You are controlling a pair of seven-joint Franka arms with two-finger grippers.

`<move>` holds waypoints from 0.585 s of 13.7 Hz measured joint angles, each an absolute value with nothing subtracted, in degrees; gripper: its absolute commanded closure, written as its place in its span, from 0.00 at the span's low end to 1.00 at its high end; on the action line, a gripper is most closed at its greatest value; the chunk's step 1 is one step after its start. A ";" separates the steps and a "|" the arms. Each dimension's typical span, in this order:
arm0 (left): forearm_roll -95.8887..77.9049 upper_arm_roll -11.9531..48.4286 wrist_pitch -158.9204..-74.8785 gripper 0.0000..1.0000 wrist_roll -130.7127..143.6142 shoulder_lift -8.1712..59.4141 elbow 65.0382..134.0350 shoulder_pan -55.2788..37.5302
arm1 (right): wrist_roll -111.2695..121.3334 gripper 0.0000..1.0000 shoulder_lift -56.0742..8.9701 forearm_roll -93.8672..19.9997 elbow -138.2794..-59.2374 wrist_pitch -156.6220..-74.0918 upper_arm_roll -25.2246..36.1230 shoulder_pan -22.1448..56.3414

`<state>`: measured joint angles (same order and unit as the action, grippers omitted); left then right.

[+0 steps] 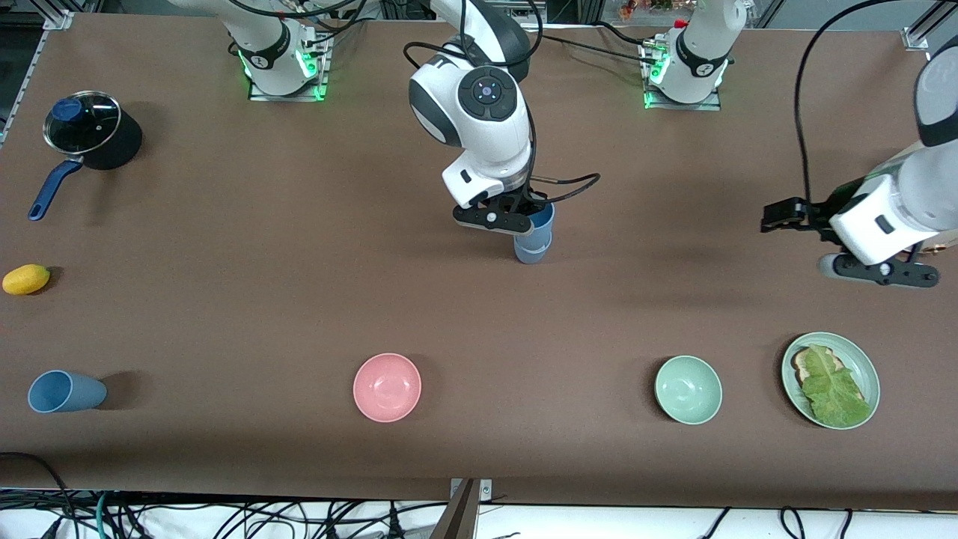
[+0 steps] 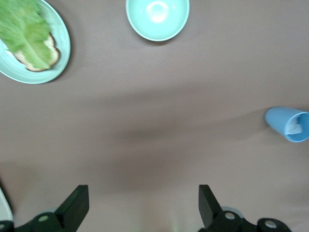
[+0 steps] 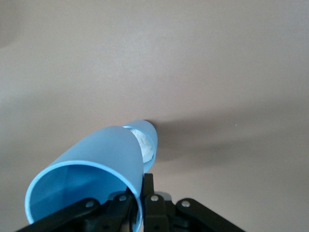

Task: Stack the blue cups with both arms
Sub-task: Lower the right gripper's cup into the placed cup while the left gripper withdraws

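Observation:
Next, I let go of the mid-blue cup with my right gripper down inside the greyer blue cup (image 1: 534,241) (image 3: 145,146) standing on the table. The mid-blue cup now hangs tilted at its mouth.
My right gripper (image 1: 522,218) (image 3: 142,193) is over the middle of the table. It is shut on the rim of a mid-blue cup (image 1: 544,218) (image 3: 99,164), one finger inside and one outside. That cup hangs tilted, its base at the mouth of a greyer blue cup (image 1: 532,251) (image 3: 147,140) that stands on the table and shows a whitish inside. My left gripper (image 1: 879,271) (image 2: 142,205) waits open and empty above bare table at the left arm's end. A blue cup (image 2: 289,123) shows at the edge of the left wrist view.
Nearest the front camera stand a pink bowl (image 1: 387,387), a pale green bowl (image 1: 688,389) (image 2: 157,17) and a green plate (image 1: 868,370) (image 2: 60,63) with lettuce on bread. Another blue cup (image 1: 66,391) stands upright. A yellow fruit (image 1: 26,279) and a lidded pot (image 1: 90,127) sit at the right arm's end.

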<state>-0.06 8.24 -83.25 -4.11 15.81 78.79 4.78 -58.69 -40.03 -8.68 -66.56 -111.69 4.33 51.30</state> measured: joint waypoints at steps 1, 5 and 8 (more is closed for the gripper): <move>-0.06 5.92 -84.68 0.00 -4.94 14.82 79.88 3.21 | -59.16 1.00 -40.03 -8.68 -66.53 -111.65 4.33 51.70; -0.06 3.60 -94.73 0.00 -5.04 7.75 90.09 1.98 | -60.52 1.00 -40.22 -8.64 -66.76 -110.91 4.33 52.95; -0.06 3.12 -97.51 0.00 -5.04 3.80 95.82 1.97 | -60.54 1.00 -40.92 -8.63 -66.81 -110.91 4.40 53.01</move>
<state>-0.06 3.12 -97.51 -5.04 3.80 95.82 1.97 -60.54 -40.92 -8.63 -66.81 -110.91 4.40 53.01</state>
